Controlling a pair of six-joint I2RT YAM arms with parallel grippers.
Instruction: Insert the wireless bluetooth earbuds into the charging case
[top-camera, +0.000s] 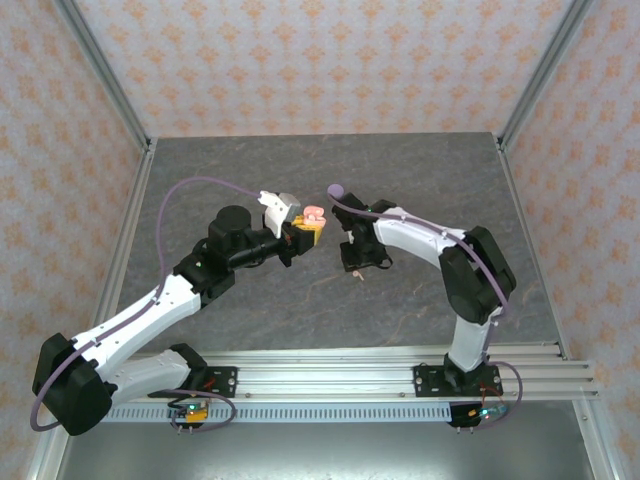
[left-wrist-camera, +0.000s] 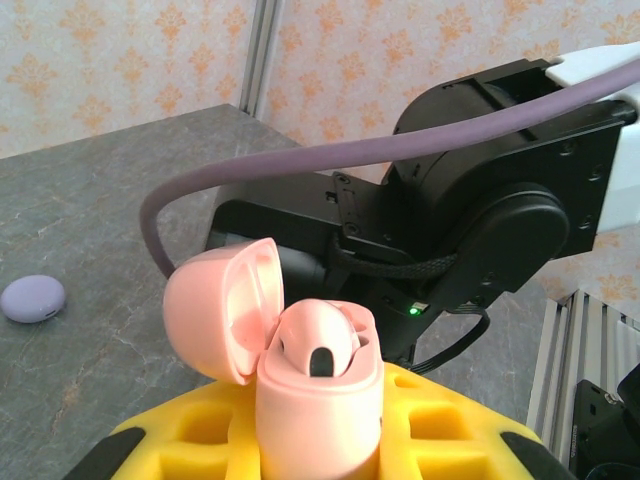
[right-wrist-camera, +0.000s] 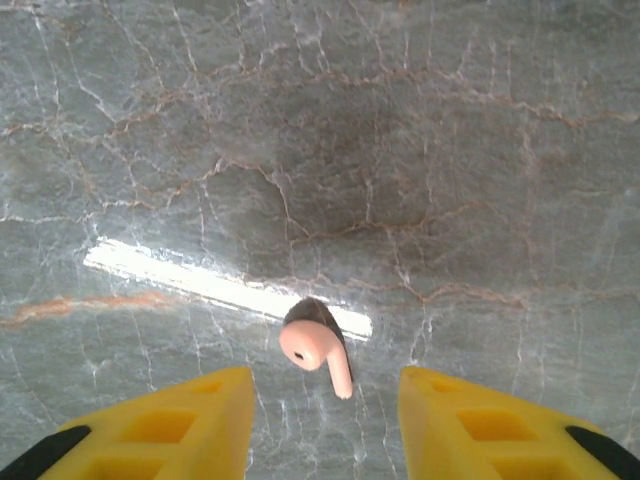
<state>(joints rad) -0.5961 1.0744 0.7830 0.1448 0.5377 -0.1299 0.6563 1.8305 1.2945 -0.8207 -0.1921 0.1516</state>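
My right gripper's fingers are short of the earbud, so I should lower that gripper and pinch the earbud's head (right-wrist-camera: 304, 345), keeping the earbud's stem free for the charging case's hole.
My left gripper (top-camera: 308, 228) is shut on a pink charging case (left-wrist-camera: 320, 400) and holds it above the table, its lid (left-wrist-camera: 215, 310) hinged open to the left. One pale pink earbud (left-wrist-camera: 318, 345) sits in the case's near well. In the top view the case (top-camera: 314, 216) hangs just left of my right gripper (top-camera: 358, 262), which points down at the table. A second pink earbud (right-wrist-camera: 315, 350) lies on the grey table between the open yellow fingers (right-wrist-camera: 180, 425) of my right gripper (right-wrist-camera: 322, 385), touching neither. It shows as a small pink speck (top-camera: 357, 277) under that gripper.
A closed lilac round case (top-camera: 336, 189) rests on the table behind the grippers, also at the left (left-wrist-camera: 33, 298) of the left wrist view. The right arm's black wrist (left-wrist-camera: 480, 220) and a lilac cable (left-wrist-camera: 300, 165) stand close behind the pink case. The marbled grey table (top-camera: 250, 300) has patterned walls around it.
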